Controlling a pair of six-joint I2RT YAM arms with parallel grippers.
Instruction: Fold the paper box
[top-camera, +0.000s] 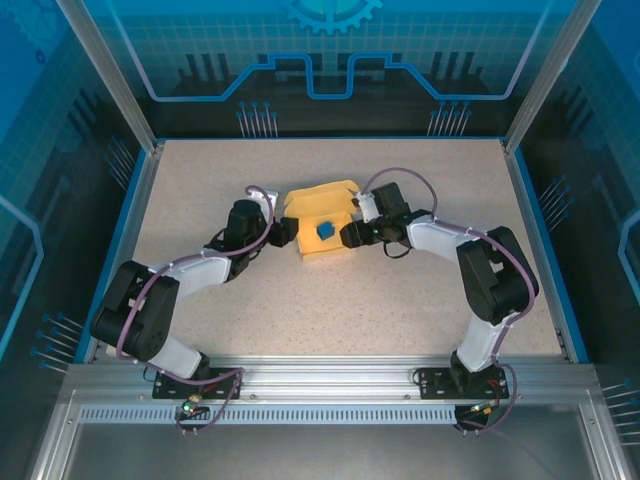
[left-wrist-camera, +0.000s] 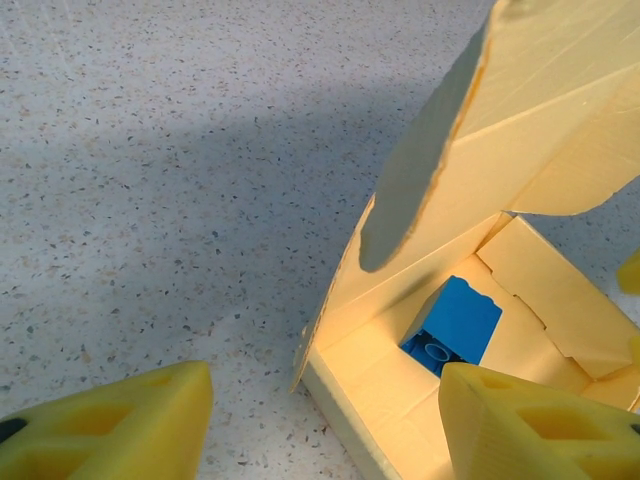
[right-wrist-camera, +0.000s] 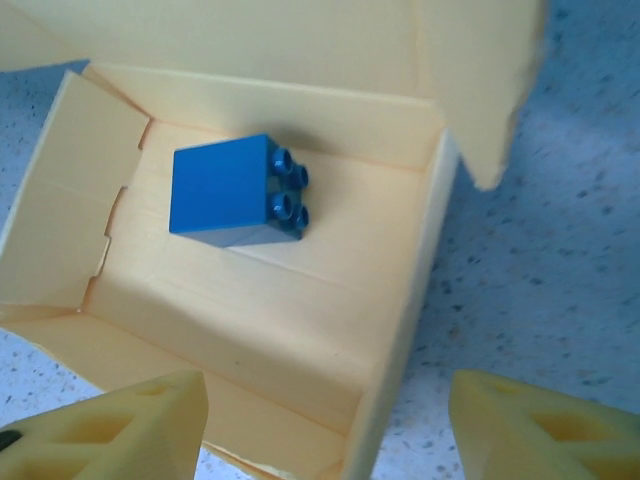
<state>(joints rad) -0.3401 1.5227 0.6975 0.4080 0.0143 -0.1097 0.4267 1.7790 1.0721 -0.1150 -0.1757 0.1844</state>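
Note:
Next, I move my open right gripper outward and pinch that side tab (right-wrist-camera: 488, 105) before folding the lid, because it straddles the side of the box, short of the lid's splayed side tab.
The paper box (top-camera: 318, 205) is pale yellow and lies open at mid-table with its lid flap raised at the back. My left gripper (top-camera: 291, 233) is at its left side and my right gripper (top-camera: 349, 235) at its right side. In the left wrist view the paper box (left-wrist-camera: 470, 170) has its left wall between the wide-apart fingers (left-wrist-camera: 110, 430) of the left gripper (left-wrist-camera: 325, 432), which is open and touches nothing. In the right wrist view the right gripper (right-wrist-camera: 330, 430) is open, straddling the right wall of the box (right-wrist-camera: 300, 300) without gripping it.
A small blue studded cube (top-camera: 324, 230) lies on its side inside the box, cube (left-wrist-camera: 455, 320) and cube (right-wrist-camera: 235, 190). The speckled tabletop (top-camera: 400, 300) is bounded by a blue rim (top-camera: 545, 250) and dark patterned walls. Both arms curve in from the near edge.

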